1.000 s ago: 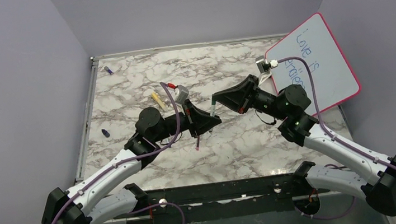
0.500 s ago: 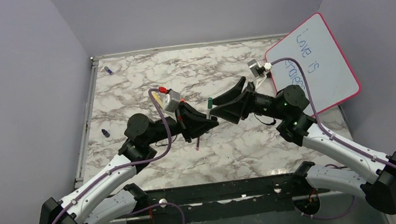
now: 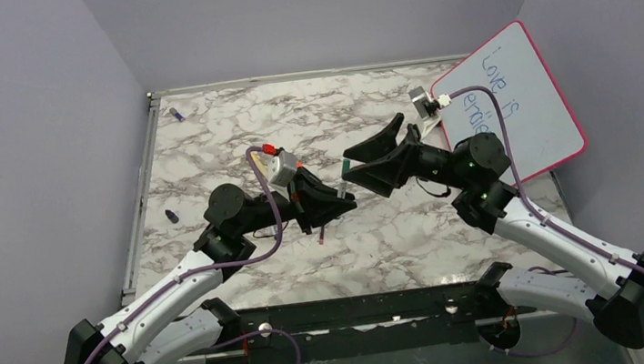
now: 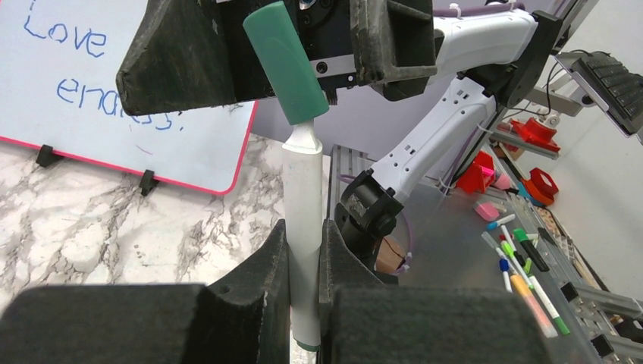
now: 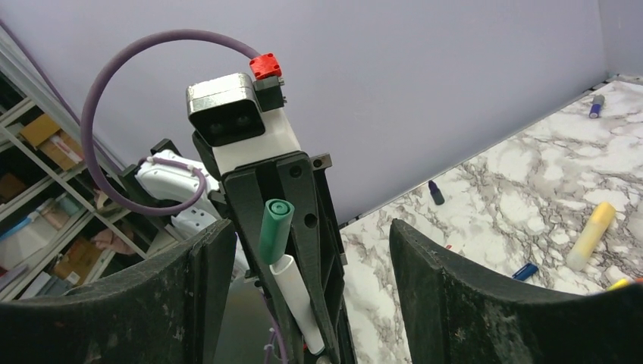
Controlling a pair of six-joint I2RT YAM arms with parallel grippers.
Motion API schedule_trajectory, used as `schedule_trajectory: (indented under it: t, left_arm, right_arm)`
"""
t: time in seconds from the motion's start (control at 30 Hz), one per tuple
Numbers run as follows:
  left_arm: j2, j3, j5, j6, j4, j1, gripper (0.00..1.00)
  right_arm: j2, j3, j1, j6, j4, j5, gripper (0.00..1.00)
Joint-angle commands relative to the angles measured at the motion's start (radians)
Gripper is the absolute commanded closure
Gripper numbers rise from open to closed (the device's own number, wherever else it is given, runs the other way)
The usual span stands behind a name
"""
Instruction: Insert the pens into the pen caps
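Note:
The green pen cap is sitting slanted and shallow on the tip of the white pen, so my right gripper will line up and grip the cap (image 4: 286,62) before pushing it on.
My left gripper (image 4: 303,236) is shut on a white pen (image 4: 302,189), held upright above the table. A green pen cap (image 4: 285,61) sits on the pen's upper tip, tilted a little. My right gripper (image 5: 311,250) is open, one finger on each side of the green cap (image 5: 274,220) and apart from it. From above, the capped pen (image 3: 342,175) stands between the left gripper (image 3: 331,201) and the right gripper (image 3: 351,164) at the table's middle. A yellow pen (image 5: 591,225) and a blue cap (image 5: 525,271) lie on the marble.
A pink-framed whiteboard (image 3: 511,101) leans at the back right. Dark blue caps lie near the left edge (image 3: 172,215) and in the far left corner (image 3: 176,114). A dark red pen (image 3: 320,232) lies under the left gripper. A raised rim (image 3: 138,194) borders the table's left side.
The right gripper has opened and let go of the green cap, which stays on the pen's tip. The left gripper still holds the pen, shifted slightly left.

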Motion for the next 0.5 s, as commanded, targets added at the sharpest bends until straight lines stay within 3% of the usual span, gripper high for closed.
schedule_trajectory:
  t: [0.0, 0.27, 0.47]
  left_arm:
    - [0.011, 0.012, -0.003, 0.008, 0.011, -0.001, 1.0]
    - [0.031, 0.018, -0.002, 0.016, 0.002, -0.001, 1.0]
    - [0.032, 0.026, -0.004, 0.008, 0.0, -0.001, 1.0]
  right_arm:
    - [0.003, 0.032, 0.002, -0.014, 0.034, -0.032, 0.22]
    - [0.003, 0.06, 0.002, 0.006, 0.068, -0.021, 0.26]
    - [0.028, 0.076, 0.002, 0.017, 0.034, -0.017, 0.46]
